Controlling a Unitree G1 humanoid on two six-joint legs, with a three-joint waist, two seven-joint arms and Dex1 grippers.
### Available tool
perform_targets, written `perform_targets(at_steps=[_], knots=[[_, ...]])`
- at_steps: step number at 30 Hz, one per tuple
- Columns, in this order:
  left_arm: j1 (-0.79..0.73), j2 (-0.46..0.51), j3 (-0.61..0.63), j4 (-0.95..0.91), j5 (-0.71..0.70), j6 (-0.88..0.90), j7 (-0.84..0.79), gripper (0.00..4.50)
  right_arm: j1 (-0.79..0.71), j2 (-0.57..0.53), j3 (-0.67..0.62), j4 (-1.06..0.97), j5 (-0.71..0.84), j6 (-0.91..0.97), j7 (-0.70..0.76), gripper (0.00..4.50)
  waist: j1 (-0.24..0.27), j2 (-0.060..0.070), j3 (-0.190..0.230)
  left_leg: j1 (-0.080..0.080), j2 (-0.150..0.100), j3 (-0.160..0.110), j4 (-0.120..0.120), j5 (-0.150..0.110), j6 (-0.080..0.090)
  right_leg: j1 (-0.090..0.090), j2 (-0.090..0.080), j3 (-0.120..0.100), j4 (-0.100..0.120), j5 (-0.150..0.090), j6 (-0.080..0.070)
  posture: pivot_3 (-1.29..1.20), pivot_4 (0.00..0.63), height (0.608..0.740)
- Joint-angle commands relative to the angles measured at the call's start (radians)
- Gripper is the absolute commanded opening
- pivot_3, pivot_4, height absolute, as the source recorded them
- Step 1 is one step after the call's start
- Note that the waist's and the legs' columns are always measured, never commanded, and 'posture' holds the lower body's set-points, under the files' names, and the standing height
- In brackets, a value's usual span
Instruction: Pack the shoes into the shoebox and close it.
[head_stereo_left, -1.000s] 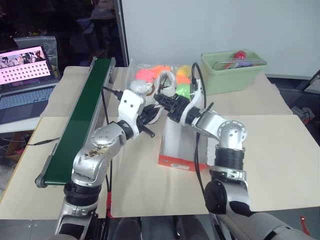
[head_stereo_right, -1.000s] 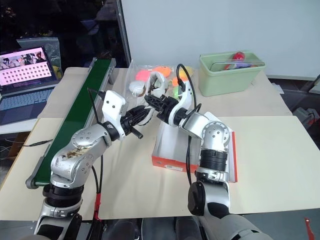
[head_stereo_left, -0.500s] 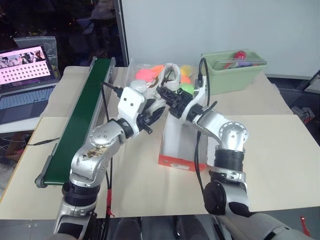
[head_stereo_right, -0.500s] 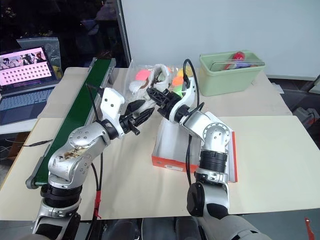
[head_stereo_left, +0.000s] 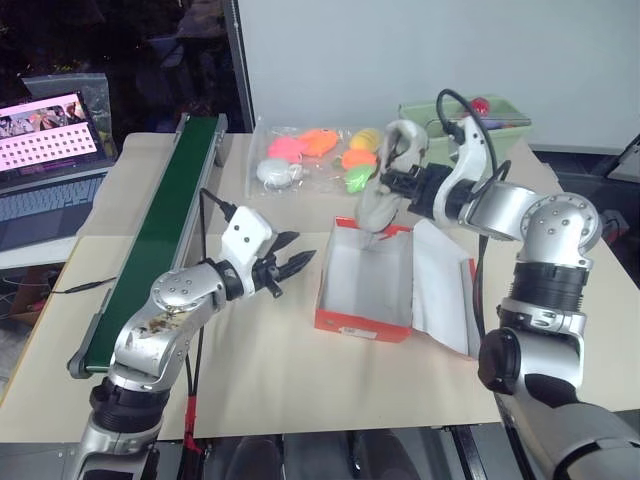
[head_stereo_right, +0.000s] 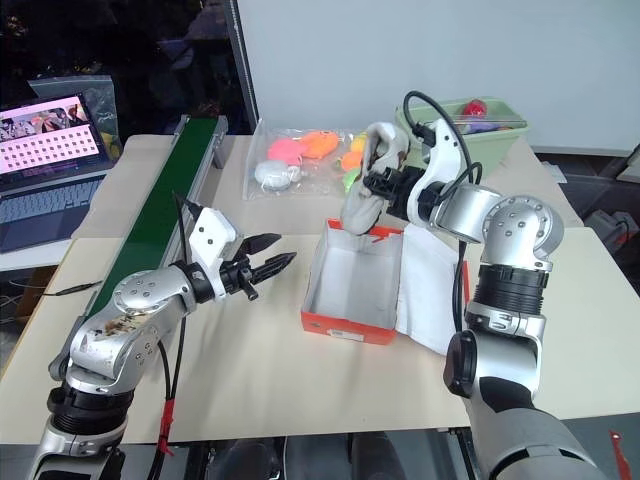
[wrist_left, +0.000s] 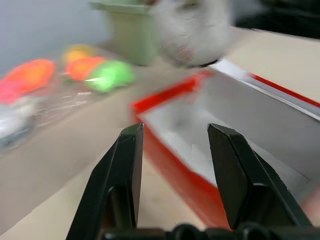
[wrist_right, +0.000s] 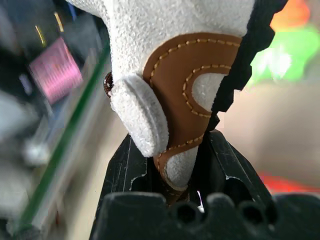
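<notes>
My right gripper should set the off-white shoe, now hanging over the box's far end, down and let go of it when it is around the middle of the open shoebox's white bottom (head_stereo_left: 380, 283).
The shoebox (head_stereo_left: 365, 292) lies open on the table, red-orange outside and white inside, with its lid (head_stereo_left: 442, 285) folded out to the right. One off-white shoe (head_stereo_left: 383, 190) hangs toe-down over the box's far end. My right gripper (wrist_right: 172, 145) is shut on its middle, at the brown leather side panel. My left gripper (head_stereo_left: 293, 264) hovers left of the box, open and empty, its fingers (wrist_left: 125, 175) pointing at the box's wall. The box interior looks empty.
A long green conveyor belt (head_stereo_left: 165, 225) runs along the left. A laptop (head_stereo_left: 50, 150) sits beyond it. A clear bag of bright plastic toys (head_stereo_left: 315, 155) lies behind the box. A pale green bin (head_stereo_left: 495, 112) stands at the far right.
My left gripper has opened and drawn back down to the left, away from the shoe. My right gripper has swung the shoe to the right, uncovering the open box.
</notes>
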Motion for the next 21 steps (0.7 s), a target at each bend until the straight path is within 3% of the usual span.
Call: perform_targets(at_steps=[1,6,12,21], knots=[[0.012,0.045,-0.017,-0.031,-0.034,-0.061,-0.116,2.14,-0.049,-0.032,-0.004,0.029,0.029,0.180,-0.033,1.01,0.004,0.000,0.000,0.000,0.000,0.000,0.000,0.000,0.000,0.000,0.000,0.000,0.000,0.000,0.000,0.00,0.150,0.729],[0.019,0.089,-0.039,0.000,-0.011,-0.122,-0.191,2.14,-0.037,-0.102,0.096,0.113,0.117,0.196,-0.085,1.01,0.011,0.000,0.000,-0.002,-0.001,0.000,0.000,0.000,0.000,0.000,-0.001,0.000,-0.002,0.000,0.000,0.00,0.150,0.729],[0.005,0.087,-0.036,0.015,-0.001,-0.140,-0.192,2.14,0.006,-0.181,0.227,0.147,0.116,0.196,-0.079,1.01,0.011,0.000,0.000,-0.002,-0.001,0.000,0.000,0.000,0.000,0.000,-0.001,0.000,-0.003,0.000,0.000,0.00,0.150,0.729],[0.006,0.081,-0.033,-0.011,-0.001,-0.125,-0.164,2.14,0.069,-0.158,0.299,0.154,0.026,0.196,-0.024,1.01,0.009,0.000,0.000,-0.002,0.000,0.000,0.000,0.000,0.000,0.000,0.000,0.000,-0.002,0.000,0.001,0.00,0.150,0.729]])
